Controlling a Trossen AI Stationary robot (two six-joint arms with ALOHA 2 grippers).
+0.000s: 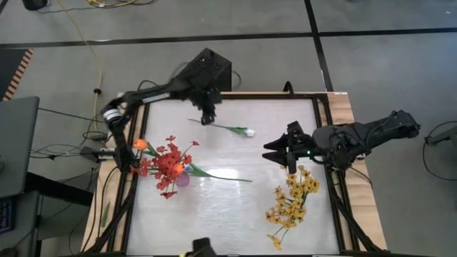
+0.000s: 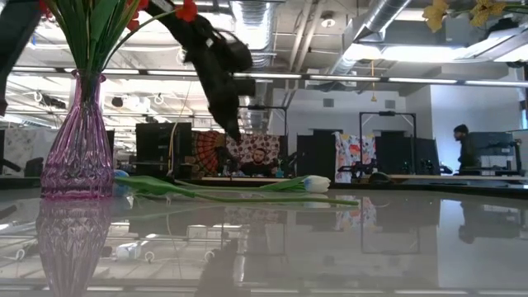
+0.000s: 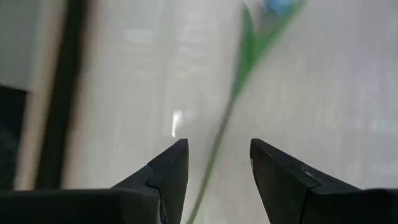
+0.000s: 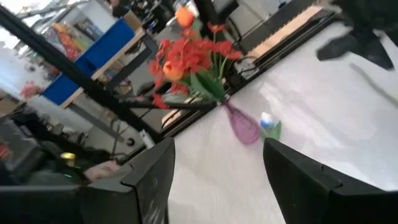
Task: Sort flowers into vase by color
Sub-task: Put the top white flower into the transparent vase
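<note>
My left gripper needs to close on the middle of the bare stem (image 1: 213,126) (image 3: 216,148) of the white-bud flower, between its green leaves and the loose end of the stem.
A white-bud flower (image 1: 227,129) lies flat on the table's far middle, bud (image 2: 316,183) toward the right. My left gripper (image 1: 207,118) hangs open above its stem end; the stem (image 3: 214,155) runs under the gap between the fingers, and the low view shows the fingertips (image 2: 233,132) clear above it. A purple vase (image 2: 77,140) on the left holds red blossoms (image 1: 168,164) and an orange tulip (image 1: 141,144). A second pale-bud flower (image 1: 218,175) lies beside the vase. Yellow sprays (image 1: 289,203) stand at the right. My right gripper (image 1: 273,151) waits open over the right middle.
A dark frame rail (image 1: 328,143) borders the glossy table top on all sides. The vase (image 4: 241,127) shows in the right wrist view with the pale bud (image 4: 267,121) at its foot. People sit in the room beyond the far edge (image 2: 260,161).
</note>
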